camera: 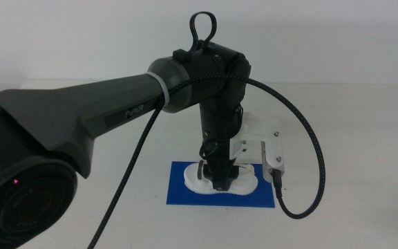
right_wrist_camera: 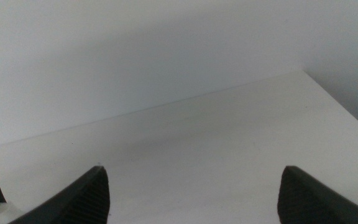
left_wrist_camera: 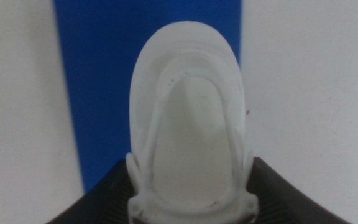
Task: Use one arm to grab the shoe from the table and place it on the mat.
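Next, I let go of the white shoe with my left gripper in the middle of the blue mat point(camera: 221, 181).
The left arm point(camera: 102, 111) reaches in from the left and points its gripper point(camera: 220, 178) straight down over the blue mat point(camera: 182, 190). The white shoe point(camera: 244, 183) is held just above the mat in the gripper. In the left wrist view the shoe point(left_wrist_camera: 188, 124) sits between the two dark jaws of the left gripper point(left_wrist_camera: 190, 186), which close against its sides, with the mat point(left_wrist_camera: 104, 74) beneath it. The shoe's straps are hidden. The right gripper point(right_wrist_camera: 194, 186) is open and empty above the bare table point(right_wrist_camera: 229, 124); it does not show in the middle view.
The white table point(camera: 351, 138) spreads around the mat. A black cable point(camera: 316, 159) loops from the left wrist down to the mat's right edge. A white camera mount point(camera: 271, 145) hangs beside the gripper. The table's far edge meets a white wall.
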### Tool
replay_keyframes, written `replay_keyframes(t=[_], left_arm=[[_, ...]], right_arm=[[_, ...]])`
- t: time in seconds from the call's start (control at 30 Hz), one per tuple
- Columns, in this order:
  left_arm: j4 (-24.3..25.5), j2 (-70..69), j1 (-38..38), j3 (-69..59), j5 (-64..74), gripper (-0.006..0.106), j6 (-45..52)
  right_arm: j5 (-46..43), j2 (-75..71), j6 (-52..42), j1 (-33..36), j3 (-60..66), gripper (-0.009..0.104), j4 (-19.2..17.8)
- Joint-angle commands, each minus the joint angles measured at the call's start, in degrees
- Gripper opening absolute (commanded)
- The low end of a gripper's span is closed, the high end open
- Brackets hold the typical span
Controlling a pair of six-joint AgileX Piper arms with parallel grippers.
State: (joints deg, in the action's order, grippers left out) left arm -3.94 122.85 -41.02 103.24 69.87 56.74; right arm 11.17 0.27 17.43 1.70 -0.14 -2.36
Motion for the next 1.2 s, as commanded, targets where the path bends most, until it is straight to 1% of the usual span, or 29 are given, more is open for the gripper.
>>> replay_keyframes(t=[0.0,0.13,0.27,0.4,0.5,0.6,0.63,0.73,0.87,0.93,0.97,1.0,1.03,1.13,1.17], left_arm=[[-2.5,0.2,-0.1,-0.3,0.1,-0.002,1.5],[-3.0,0.5,-0.1,-0.3,-3.3,-0.002,-0.5],[-0.4,1.0,-0.1,-0.3,-6.4,-0.002,-4.6],[1.1,1.2,-0.1,-0.3,-5.8,-0.002,-5.0],[1.4,1.3,-0.1,-0.3,-5.2,-0.001,-4.8],[1.4,1.5,0.0,-0.3,-5.5,0.002,-4.8],[1.4,2.1,0.0,-0.3,-5.8,0.009,-4.8],[1.4,2.9,0.1,-0.3,-5.8,0.023,-4.8],[1.5,3.1,0.4,-0.3,-6.0,0.051,-4.5],[1.5,3.1,0.5,-0.3,-6.5,0.067,-4.5],[1.7,3.1,0.5,-0.3,-6.6,0.082,-4.5],[2.0,3.1,0.5,-0.3,-6.6,0.089,-4.5],[2.0,3.1,0.5,-0.3,-6.6,0.094,-4.5],[2.0,3.0,0.5,-0.3,-6.1,0.094,-4.5],[2.5,2.2,0.6,0.9,-3.5,0.094,-4.7]], right_arm=[[-0.5,-0.3,-0.2,0.1,0.1,0.079,-0.4],[-0.5,-0.3,-0.2,0.1,0.1,0.079,-0.4],[-0.5,-0.3,-0.2,0.1,0.1,0.079,-0.4],[-0.5,-0.3,-0.2,0.1,0.1,0.079,-0.4],[-0.5,-0.3,-0.2,0.1,0.1,0.079,-0.4],[-0.5,-0.3,-0.2,0.1,0.1,0.079,-0.4],[-0.5,-0.3,-0.2,0.1,0.1,0.079,-0.4],[-0.5,-0.3,-0.2,0.1,0.1,0.079,-0.4],[-0.5,-0.3,-0.2,0.1,0.1,0.079,-0.4],[-0.5,-0.3,-0.2,0.1,0.1,0.079,-0.4],[-0.5,-0.3,-0.2,0.1,0.1,0.079,-0.4],[-0.5,-0.3,-0.2,0.1,0.1,0.079,-0.4],[-0.5,-0.3,-0.2,0.1,0.1,0.079,-0.4],[-0.5,-0.3,-0.2,0.1,0.1,0.079,-0.4],[-0.5,-0.3,-0.2,0.1,0.1,0.079,-0.4]])
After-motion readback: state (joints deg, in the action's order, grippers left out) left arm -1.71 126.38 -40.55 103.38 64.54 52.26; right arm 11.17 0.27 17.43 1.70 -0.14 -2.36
